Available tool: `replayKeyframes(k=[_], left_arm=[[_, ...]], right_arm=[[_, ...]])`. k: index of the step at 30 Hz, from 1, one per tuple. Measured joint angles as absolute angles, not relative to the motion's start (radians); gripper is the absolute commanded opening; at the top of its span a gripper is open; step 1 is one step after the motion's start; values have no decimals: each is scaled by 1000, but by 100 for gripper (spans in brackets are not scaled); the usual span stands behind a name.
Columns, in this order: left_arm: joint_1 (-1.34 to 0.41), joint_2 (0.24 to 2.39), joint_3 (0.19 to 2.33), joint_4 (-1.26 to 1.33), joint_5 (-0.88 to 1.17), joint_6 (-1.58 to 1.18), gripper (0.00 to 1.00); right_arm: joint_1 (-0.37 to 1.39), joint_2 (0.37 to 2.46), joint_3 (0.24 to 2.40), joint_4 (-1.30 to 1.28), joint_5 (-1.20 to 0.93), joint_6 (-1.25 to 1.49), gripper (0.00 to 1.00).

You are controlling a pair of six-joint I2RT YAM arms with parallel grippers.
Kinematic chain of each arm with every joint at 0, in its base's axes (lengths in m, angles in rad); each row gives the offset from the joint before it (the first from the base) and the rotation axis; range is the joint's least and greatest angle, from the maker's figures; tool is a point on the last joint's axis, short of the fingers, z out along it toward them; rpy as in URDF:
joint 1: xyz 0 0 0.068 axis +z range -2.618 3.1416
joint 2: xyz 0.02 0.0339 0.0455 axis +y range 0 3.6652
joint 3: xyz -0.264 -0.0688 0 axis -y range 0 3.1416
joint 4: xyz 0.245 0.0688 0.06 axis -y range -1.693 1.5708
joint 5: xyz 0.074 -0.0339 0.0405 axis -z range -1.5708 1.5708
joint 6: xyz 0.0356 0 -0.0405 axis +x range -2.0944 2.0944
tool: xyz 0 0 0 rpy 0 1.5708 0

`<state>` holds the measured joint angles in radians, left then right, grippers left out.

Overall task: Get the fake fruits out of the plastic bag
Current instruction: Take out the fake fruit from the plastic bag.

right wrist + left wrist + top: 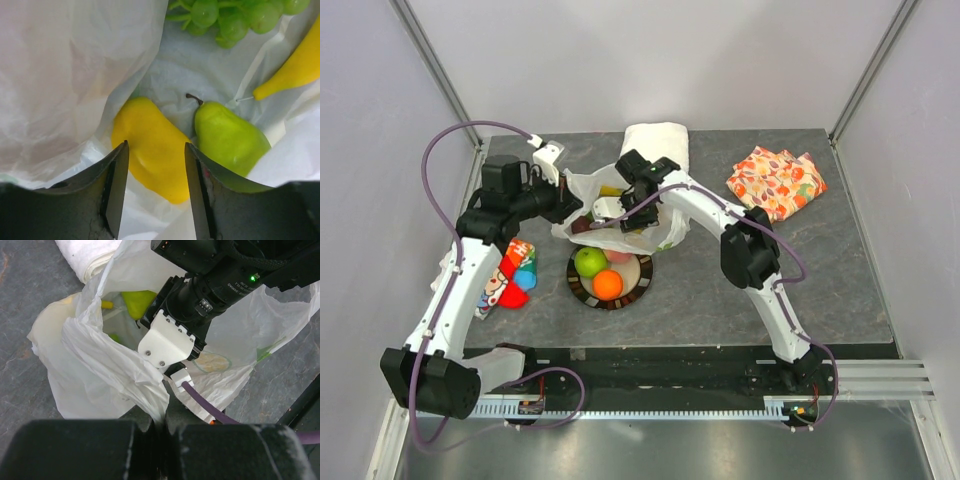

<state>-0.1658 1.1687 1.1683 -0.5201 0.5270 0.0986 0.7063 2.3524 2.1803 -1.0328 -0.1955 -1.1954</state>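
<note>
The gap between my right gripper's fingers is only as wide as the yellow mango, so I should open them wider and close them around the mango's middle (154, 154).
The white plastic bag (660, 232) lies open mid-table. My left gripper (572, 208) is shut on a fold of its rim (150, 395) and holds the mouth open (164, 415). My right gripper (620, 208) reaches inside the bag, open (156, 170). Its fingers straddle a yellow mango (150, 145) without closing on it. Beside the mango lie a green pear (227, 137), green grapes (230, 17) and a banana (295, 67). A green apple (590, 262), an orange (608, 285) and a pink fruit (620, 257) sit on the plate (642, 285).
A white cloth roll (658, 140) lies behind the bag. Orange fruit-patterned fabric (775, 182) lies at the back right. A colourful packet and a red object (515, 275) lie at the left, under my left arm. The plate touches the bag's near edge.
</note>
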Motion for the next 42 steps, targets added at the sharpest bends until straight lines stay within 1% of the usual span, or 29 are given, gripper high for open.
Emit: replayKeyframes(k=[1, 4, 9, 12, 15, 16, 17, 19, 28, 35, 40, 42], left_arm=[[-166, 1168, 1165, -519, 527, 97, 2], [-166, 1168, 1157, -517, 527, 94, 2], [-166, 1166, 1151, -514, 527, 91, 2], [-166, 1162, 1151, -514, 527, 87, 2], [-166, 1160, 1151, -514, 527, 85, 2], [-166, 1158, 1151, -514, 527, 85, 2], [-166, 1158, 1151, -514, 527, 84, 2], [-166, 1156, 1151, -514, 527, 83, 2], [-166, 1146, 1141, -513, 526, 83, 2], [-166, 1142, 1132, -513, 525, 83, 2], [-166, 1142, 1132, -513, 525, 83, 2], [-166, 1142, 1132, -513, 525, 81, 2]], right_arm=[[710, 2352, 2180, -1036, -180, -1202, 63], [722, 2355, 2180, -1045, -138, -1217, 68], [755, 2372, 2180, -1064, -63, -1237, 68], [773, 2394, 2180, -1074, -39, -1245, 64], [786, 2419, 2188, -1084, -20, -1249, 38], [789, 2425, 2197, -1087, -9, -1250, 23], [790, 2428, 2205, -1090, -1, -1249, 17], [790, 2432, 2218, -1094, 10, -1247, 12], [782, 2402, 2214, -1028, 35, -1187, 7], [768, 2218, 2187, -934, 14, -1065, 2], [737, 2109, 2170, -867, -52, -926, 0], [706, 2084, 2168, -850, -140, -847, 1]])
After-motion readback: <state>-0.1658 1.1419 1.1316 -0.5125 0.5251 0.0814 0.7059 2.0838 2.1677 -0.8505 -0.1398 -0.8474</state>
